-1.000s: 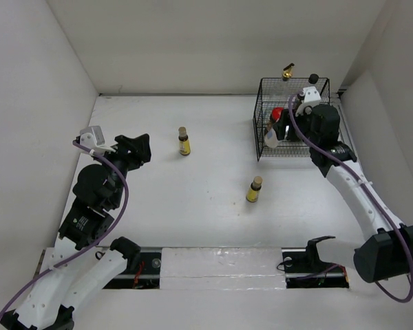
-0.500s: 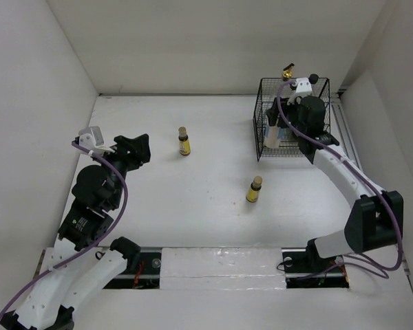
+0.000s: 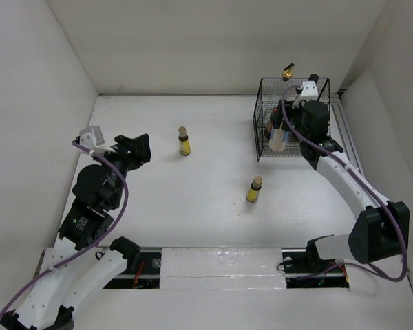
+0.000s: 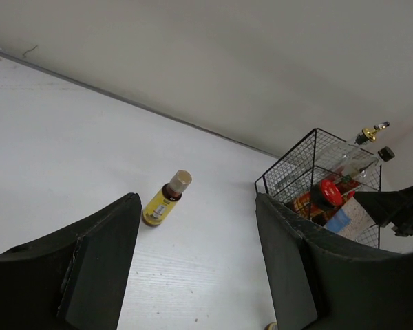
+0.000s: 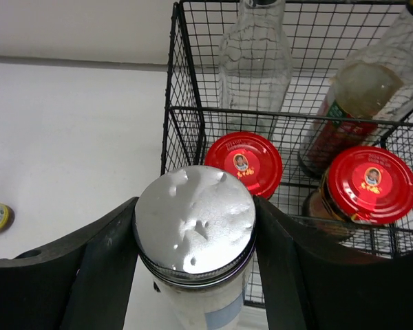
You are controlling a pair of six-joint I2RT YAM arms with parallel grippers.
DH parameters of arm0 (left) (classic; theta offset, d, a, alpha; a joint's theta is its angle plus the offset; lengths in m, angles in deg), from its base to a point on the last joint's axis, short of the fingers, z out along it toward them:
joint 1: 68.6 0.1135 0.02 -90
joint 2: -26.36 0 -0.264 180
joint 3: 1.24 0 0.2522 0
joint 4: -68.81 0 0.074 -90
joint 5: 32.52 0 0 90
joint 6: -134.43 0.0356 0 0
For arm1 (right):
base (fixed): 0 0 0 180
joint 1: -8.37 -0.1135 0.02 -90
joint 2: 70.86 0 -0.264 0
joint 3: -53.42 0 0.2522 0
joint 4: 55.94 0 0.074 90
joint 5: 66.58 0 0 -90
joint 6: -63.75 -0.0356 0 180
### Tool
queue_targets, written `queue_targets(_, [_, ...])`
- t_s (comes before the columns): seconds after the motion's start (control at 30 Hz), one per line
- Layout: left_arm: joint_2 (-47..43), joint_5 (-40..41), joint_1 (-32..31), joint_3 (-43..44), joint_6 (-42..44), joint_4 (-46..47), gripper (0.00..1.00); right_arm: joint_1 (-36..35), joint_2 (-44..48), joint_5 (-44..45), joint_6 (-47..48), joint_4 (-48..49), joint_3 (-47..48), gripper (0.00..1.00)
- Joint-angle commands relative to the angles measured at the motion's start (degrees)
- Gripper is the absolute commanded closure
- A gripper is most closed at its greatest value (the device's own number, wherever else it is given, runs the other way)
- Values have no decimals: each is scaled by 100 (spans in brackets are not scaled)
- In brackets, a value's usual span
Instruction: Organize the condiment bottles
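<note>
Next, I release the silver-lidded jar with my right gripper inside the basket's near corner [image 3: 270, 142] [image 5: 210, 256] by the open table. The jar is now held upright at that corner.
My right gripper [image 5: 195, 234] is shut on the silver-lidded jar [image 5: 195, 223], held upright at the near-left corner of the black wire basket [image 5: 173, 117]. I cannot tell whether the jar's base is inside the wire. In the basket stand two red-lidded jars [image 5: 247, 162] [image 5: 372, 183], the tall clear bottle [image 5: 255, 58] and the dark red-labelled bottle [image 5: 361, 96]. Two small yellow bottles [image 3: 184, 141] [image 3: 254, 190] stand on the open table. My left gripper [image 3: 139, 148] is open and holds nothing, left of the farther yellow bottle [image 4: 166, 199].
The basket [image 3: 259, 124] sits at the table's far right corner, close to the back and right walls. The white walls close the table on three sides. My right arm [image 3: 344, 179] reaches along the right side.
My right wrist has shifted left and farther back over the basket with the jar, and its elbow has folded in. The left arm and both yellow bottles have not moved.
</note>
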Motion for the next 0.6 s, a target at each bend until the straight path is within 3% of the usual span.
queue_targets(0.0, [60,-51,23,31,58,212,37,-150,436,344,-54,123,-146,64])
queue_targets(0.27, [-10,-51,23,31,58,264,37,-212,244,661,-238,860,-673,68])
queue_targets(0.57, [-10,-51,23,31,58,264,37,-318,182,1082,-502,1916,-551,69])
